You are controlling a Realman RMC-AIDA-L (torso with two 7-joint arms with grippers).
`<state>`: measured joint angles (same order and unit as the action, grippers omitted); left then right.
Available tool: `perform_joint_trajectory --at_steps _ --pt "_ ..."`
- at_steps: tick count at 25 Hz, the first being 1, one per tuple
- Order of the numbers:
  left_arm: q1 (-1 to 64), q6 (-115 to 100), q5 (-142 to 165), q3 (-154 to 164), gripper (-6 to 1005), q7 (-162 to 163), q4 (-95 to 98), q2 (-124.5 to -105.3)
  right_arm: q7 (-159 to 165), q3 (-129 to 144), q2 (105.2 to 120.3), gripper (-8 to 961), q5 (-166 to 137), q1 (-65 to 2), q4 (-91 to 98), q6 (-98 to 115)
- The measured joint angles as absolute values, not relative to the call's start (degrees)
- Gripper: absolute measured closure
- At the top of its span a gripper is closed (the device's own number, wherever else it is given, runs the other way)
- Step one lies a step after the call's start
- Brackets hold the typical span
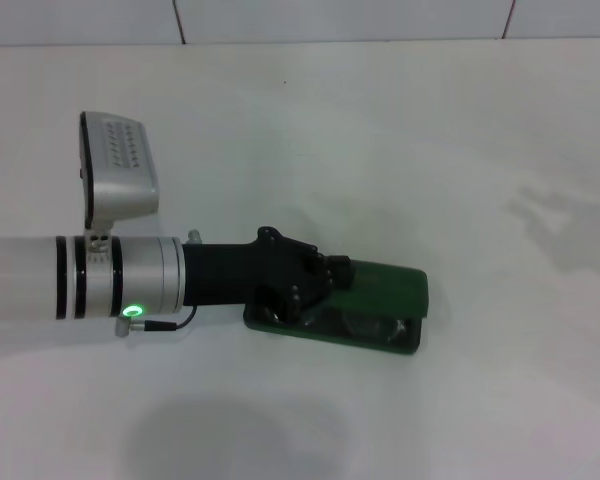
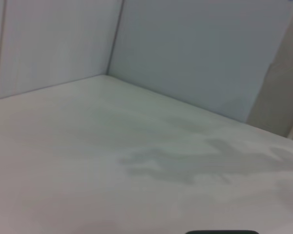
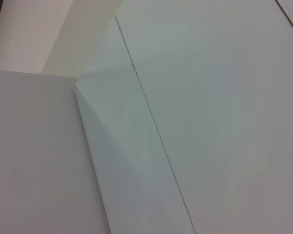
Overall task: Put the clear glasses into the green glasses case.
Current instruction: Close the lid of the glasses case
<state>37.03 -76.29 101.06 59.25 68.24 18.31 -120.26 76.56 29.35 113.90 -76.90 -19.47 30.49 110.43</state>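
Note:
My left gripper is to release the green glasses case's lid only once it is shut flat over the dark base with the clear glasses (image 1: 343, 327); it is still partly open.
The green glasses case (image 1: 385, 290) lies on the white table just right of centre in the head view, its lid tilted partly over the base. Clear glasses (image 1: 365, 325) show as pale glints inside the dark base, under the lid. My left gripper (image 1: 332, 274) reaches in from the left, and its black head sits over the case's left end, against the lid. A dark sliver (image 2: 222, 232) shows at the lower edge of the left wrist view. My right arm is out of sight; its wrist view holds only white panels.
The white table (image 1: 450, 140) stretches all around the case, with a faint grey shadow of the arm (image 1: 560, 225) to the right. A white tiled wall (image 1: 340, 20) runs along the back. A grey perforated camera block (image 1: 120, 165) rises from my left forearm.

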Motion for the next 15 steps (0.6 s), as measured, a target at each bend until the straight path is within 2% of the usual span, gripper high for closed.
perform_joint_trajectory --at_steps 15 --pt "36.20 -79.11 100.89 59.32 891 63.95 17.00 -120.28 76.55 29.49 113.82 710 -76.90 -20.11 30.50 109.77"
